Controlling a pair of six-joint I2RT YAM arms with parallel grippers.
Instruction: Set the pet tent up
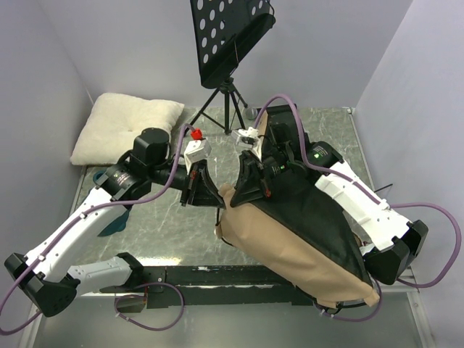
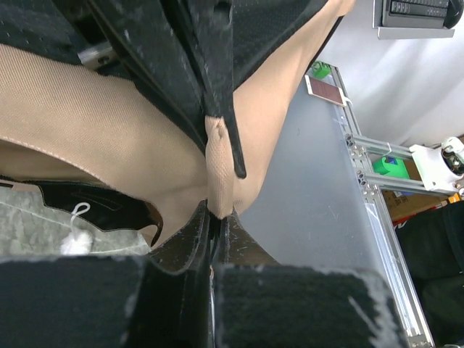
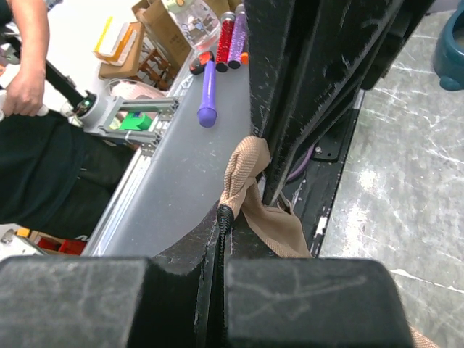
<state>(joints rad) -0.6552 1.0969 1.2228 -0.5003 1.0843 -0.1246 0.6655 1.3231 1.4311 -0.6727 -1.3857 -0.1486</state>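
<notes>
I should use my left gripper to grab the tan corner (image 2: 220,190) again and swing the tent back inward, because one end of the pet tent hangs past the near table edge.
The pet tent (image 1: 297,239) is a tan-brown fabric bundle with black lining, lying folded from the table's middle to its near right edge. My left gripper (image 1: 204,194) is shut on a thin black strap at the tent's left corner; the left wrist view shows the tan fabric (image 2: 217,167) just beyond the jaws (image 2: 216,217). My right gripper (image 1: 250,190) is shut on the tent's black trim and tan edge, seen in the right wrist view (image 3: 225,217), with tan fabric (image 3: 246,174) bunched above it.
A cream-white pillow (image 1: 123,127) lies at the far left. A black music stand (image 1: 228,43) on a tripod stands at the back. A teal object (image 1: 114,221) lies under my left arm. A person (image 3: 29,87) and clutter (image 3: 210,94) are beyond the near table edge.
</notes>
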